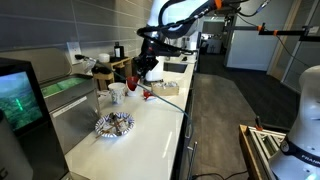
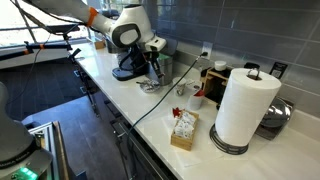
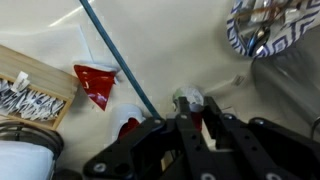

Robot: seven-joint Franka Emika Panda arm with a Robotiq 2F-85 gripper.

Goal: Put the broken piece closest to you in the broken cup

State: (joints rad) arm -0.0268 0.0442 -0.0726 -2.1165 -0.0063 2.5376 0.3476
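Note:
Next, my gripper releases the tiny red shard, now held high over the counter, inside the broken cup (image 1: 132,86) (image 3: 127,124), white with a red inside, beside the other white cup.
In the wrist view my gripper (image 3: 195,116) has its fingers close together on a small red shard, the broken piece (image 3: 196,113), above the counter. The broken cup (image 3: 97,83), white with a red inside, lies to the left of the fingers beside a blue cable (image 3: 110,50). Another red fragment (image 3: 128,127) lies farther from my fingers. In both exterior views the gripper (image 1: 148,74) (image 2: 151,68) hangs high over the counter. A red fragment (image 1: 147,96) lies below it, and the broken cup (image 1: 132,82) lies next to a white cup (image 1: 117,92).
A patterned bowl (image 3: 268,30) (image 1: 113,124) sits on the counter. A box of packets (image 3: 25,92) (image 2: 184,128) stands by a paper towel roll (image 2: 245,105). A small white and green object (image 3: 187,98) lies just past my fingertips. The counter edge (image 1: 185,120) drops to the floor.

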